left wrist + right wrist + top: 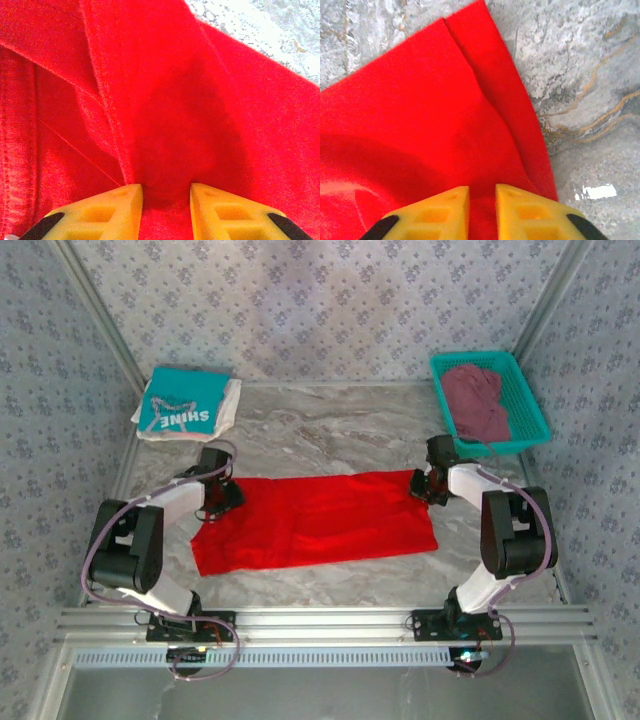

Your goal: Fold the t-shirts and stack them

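The top layer's edge sits back from the layer under it, so next my right gripper opens, pinches closer to the t-shirt's end (517, 167) and pulls the cloth out before folding.
The bright red t-shirt (315, 520) lies as a long flat band across the middle of the table. My left gripper (228, 495) is at its far left corner, and in the left wrist view the yellow fingers (166, 192) stand part open over the red cloth (165, 125). At the far right corner is my right gripper (422, 485); its fingers (482, 192) stand close together on the red cloth (420, 125). A folded teal "SHINE" t-shirt (180, 405) rests on a white one (228, 405) at the back left. The maroon t-shirt (478, 400) lies crumpled in a basket.
The teal plastic basket (533, 405) stands at the back right corner. Patterned walls close in the grey marbled table (330, 430) at the back and sides. An aluminium rail runs along the near edge, by the arm bases.
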